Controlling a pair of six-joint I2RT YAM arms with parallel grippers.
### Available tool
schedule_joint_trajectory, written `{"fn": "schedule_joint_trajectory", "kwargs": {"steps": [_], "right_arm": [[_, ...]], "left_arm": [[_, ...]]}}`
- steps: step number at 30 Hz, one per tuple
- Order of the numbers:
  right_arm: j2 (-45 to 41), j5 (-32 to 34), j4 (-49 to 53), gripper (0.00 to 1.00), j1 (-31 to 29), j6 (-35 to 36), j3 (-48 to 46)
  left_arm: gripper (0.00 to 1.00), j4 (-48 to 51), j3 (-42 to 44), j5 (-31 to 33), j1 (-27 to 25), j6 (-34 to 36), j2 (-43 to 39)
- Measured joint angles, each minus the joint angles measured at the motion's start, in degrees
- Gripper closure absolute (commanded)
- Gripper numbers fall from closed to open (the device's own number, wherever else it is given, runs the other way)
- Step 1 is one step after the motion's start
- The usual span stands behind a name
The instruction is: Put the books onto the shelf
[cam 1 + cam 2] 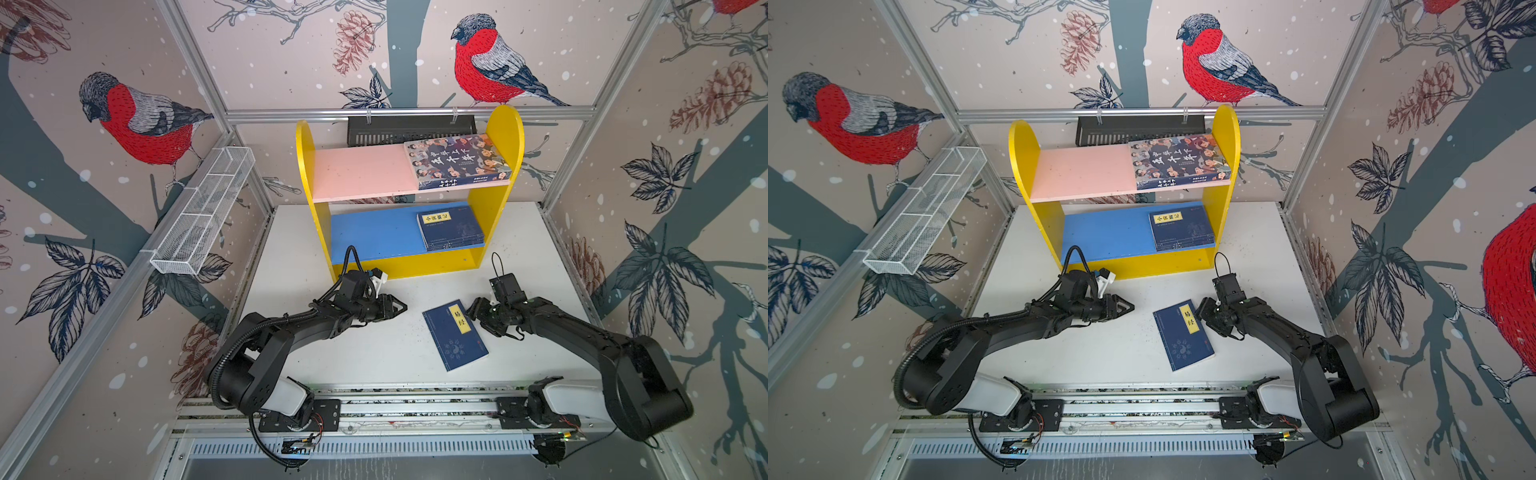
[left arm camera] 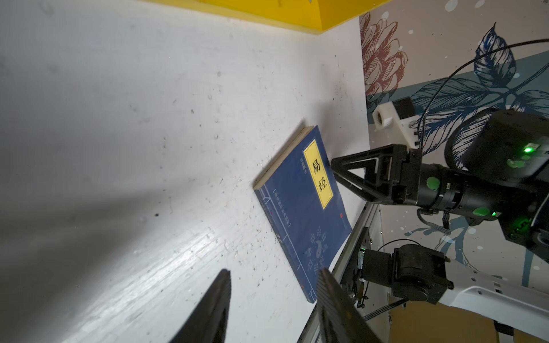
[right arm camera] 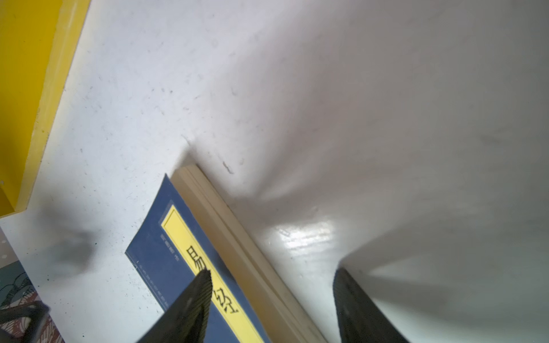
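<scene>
I should close my left gripper on the middle of the spine (image 1: 433, 334) (image 2: 280, 238) of the navy book that lies on the table, opposite my right gripper.
One navy book with a yellow label (image 1: 455, 334) (image 1: 1183, 334) lies flat on the white table in front of the shelf (image 1: 305, 166). My right gripper (image 1: 471, 309) (image 3: 272, 272) is open at that book's far right corner. It straddles the page edge (image 3: 237, 237), one finger over the label and the other over bare table. To the book's left, my left gripper (image 1: 401, 308) (image 2: 274, 273) is open and empty, pointing at it. A colourful book (image 1: 457, 160) lies on the pink upper board. Stacked navy books (image 1: 451, 226) lie on the blue lower board.
A white wire basket (image 1: 203, 216) hangs on the left wall frame. Behind the shelf, a black slotted tray (image 1: 409, 129) hangs on the back rail. The arms' aluminium base rail (image 1: 415, 399) runs along the table's front edge.
</scene>
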State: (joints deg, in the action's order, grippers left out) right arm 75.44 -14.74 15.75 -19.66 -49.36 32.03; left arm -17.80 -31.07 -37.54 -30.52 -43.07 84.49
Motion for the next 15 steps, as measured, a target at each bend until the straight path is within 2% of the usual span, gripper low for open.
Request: {"fn": "schedule_joint_trajectory", "kwargs": {"steps": [8, 15], "right_arm": [[0.9, -2.8, -2.3, 0.39, -1.5, 2.9, -0.3], [-0.7, -4.8, -2.7, 0.45, -5.5, 2.4, -2.3]], "left_arm": [[0.49, -5.7, 2.0, -2.6, -5.5, -3.8, 4.5], [0.5, -7.5, -0.5, -4.5, -7.1, -6.2, 10.4]]}}
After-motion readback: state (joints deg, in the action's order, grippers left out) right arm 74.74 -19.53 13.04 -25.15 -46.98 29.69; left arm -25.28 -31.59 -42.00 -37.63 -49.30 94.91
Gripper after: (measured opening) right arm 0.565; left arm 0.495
